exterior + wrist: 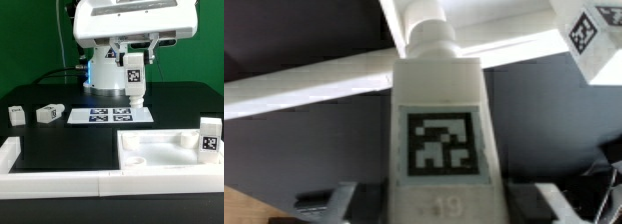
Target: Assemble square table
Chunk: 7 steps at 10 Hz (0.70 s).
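Observation:
My gripper should release the white table leg in the square table top's empty front corner (137, 160), across from the standing leg. The held leg is upright but still high above the table top, so it needs to be lowered first.
My gripper (132, 58) is shut on a white table leg (134, 88) and holds it upright by its top end, still high above the square table top. In the wrist view the leg (445, 100) fills the middle, tag facing the camera, with a finger (345, 202) pressed on each side of my gripper (445, 206). The square table top (150, 158), a white tray with a raised rim, lies at the front on the exterior view's right. A second leg (208, 136) stands at its right corner. Two more legs (15, 115) (50, 113) lie loose on the left.
White border bars (60, 181) run along the front edge and up the exterior view's left side. The arm's base (100, 70) stands behind the marker board. In the wrist view a tagged white part (590, 30) shows beyond the held leg.

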Each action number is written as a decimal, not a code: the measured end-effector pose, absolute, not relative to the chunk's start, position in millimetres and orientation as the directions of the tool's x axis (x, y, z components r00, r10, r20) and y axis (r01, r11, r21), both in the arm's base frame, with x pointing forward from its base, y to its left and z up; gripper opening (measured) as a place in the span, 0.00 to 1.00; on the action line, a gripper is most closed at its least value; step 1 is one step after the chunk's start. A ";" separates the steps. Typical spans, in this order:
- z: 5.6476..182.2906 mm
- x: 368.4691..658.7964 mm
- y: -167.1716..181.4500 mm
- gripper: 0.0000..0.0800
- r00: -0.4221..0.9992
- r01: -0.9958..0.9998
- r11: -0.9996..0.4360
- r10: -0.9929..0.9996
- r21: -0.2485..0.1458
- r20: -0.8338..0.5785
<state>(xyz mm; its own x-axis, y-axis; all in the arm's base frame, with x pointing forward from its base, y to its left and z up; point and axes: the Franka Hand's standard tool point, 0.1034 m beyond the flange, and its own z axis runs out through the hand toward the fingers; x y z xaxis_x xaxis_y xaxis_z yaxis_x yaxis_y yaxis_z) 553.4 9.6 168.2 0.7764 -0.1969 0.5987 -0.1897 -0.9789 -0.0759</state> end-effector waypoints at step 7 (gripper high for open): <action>127.7 595.4 -10.2 0.36 0.792 -0.169 -0.986 -0.142 -0.010 0.593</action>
<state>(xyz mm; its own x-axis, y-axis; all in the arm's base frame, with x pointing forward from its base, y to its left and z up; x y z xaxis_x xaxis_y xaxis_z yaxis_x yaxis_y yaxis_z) 595.4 -10.2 127.7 0.7922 -0.1423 0.5934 -0.1693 -0.9855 -0.0104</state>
